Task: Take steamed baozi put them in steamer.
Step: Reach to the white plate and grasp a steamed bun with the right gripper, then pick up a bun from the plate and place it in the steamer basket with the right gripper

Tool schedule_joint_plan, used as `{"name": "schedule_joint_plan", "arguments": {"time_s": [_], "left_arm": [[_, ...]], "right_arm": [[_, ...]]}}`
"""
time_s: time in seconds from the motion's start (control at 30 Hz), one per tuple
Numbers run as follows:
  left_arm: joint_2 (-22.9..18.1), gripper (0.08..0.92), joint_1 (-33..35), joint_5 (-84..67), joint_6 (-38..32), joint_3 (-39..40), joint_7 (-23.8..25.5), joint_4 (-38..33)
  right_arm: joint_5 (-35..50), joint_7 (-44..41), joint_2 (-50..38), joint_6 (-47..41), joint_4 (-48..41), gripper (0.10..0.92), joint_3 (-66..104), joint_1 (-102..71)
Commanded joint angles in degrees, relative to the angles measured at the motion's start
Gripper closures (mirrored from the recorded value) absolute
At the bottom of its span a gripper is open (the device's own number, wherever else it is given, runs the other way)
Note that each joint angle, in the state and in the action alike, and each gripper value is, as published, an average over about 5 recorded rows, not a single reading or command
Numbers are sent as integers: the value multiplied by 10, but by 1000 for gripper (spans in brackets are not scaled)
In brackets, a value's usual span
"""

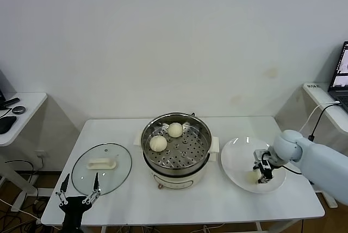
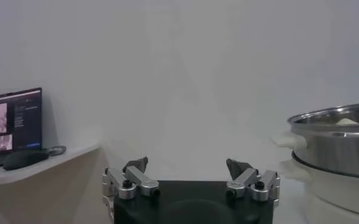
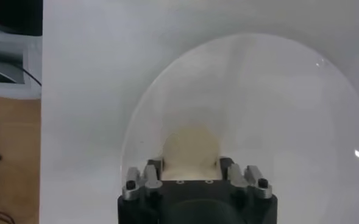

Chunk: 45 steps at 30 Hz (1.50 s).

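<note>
Next, my right gripper releases the baozi on the steamer's bottom with holes near the front rim (image 1: 175, 157), clear of the others. That baozi still lies on the white plate.
The steamer (image 1: 176, 163) stands mid-table and holds two steamed baozi (image 1: 175, 130) (image 1: 158, 143) on its perforated floor. On the white plate (image 1: 239, 157) to the right lies another pale baozi (image 3: 190, 146). My right gripper (image 3: 190, 163) is down on the plate (image 3: 277, 109), its fingers (image 3: 225, 164) pressed against both sides of that bun. From the head, that gripper (image 1: 263, 176) covers most of the bun. My left gripper (image 1: 79, 189) hangs open and empty at the table's front left corner, in front of the glass lid; its jaws (image 2: 190, 165) stand wide apart.
A round glass lid (image 1: 101, 168) with a white handle lies flat on the table left of the steamer. A laptop (image 1: 342, 70) sits on a side desk at far right, with a cable running down. Another desk (image 1: 16, 113) stands at far left.
</note>
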Motion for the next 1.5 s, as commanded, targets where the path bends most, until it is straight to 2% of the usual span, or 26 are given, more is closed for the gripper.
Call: {"name": "schedule_joint_plan", "arguments": {"time_s": [0.03, 0.27, 0.5, 0.8, 0.93, 1.2, 1.5], "left_arm": [[2, 177, 1, -1, 0, -1, 0, -1], [4, 177, -3, -4, -1, 1, 0, -3], [7, 177, -6, -7, 0, 0, 0, -2], [6, 177, -8, -7, -1, -6, -1, -2], [3, 177, -5, -6, -3, -9, -2, -1], [-1, 177, -4, -6, -5, -17, -2, 1], [-5, 177, -4, -6, -7, -24, -3, 5]], "right_arm": [[14, -51, -5, 20, 1, 558, -14, 79], [70, -110, 7, 49, -5, 571, -50, 249], [154, -136, 93, 101, -16, 567, -112, 425], [195, -112, 220, 197, 75, 559, -242, 497], [170, -80, 277, 243, 89, 556, -273, 467], [80, -33, 342, 390, 28, 550, -301, 412], [-4, -11, 383, 460, -16, 545, -301, 361]]}}
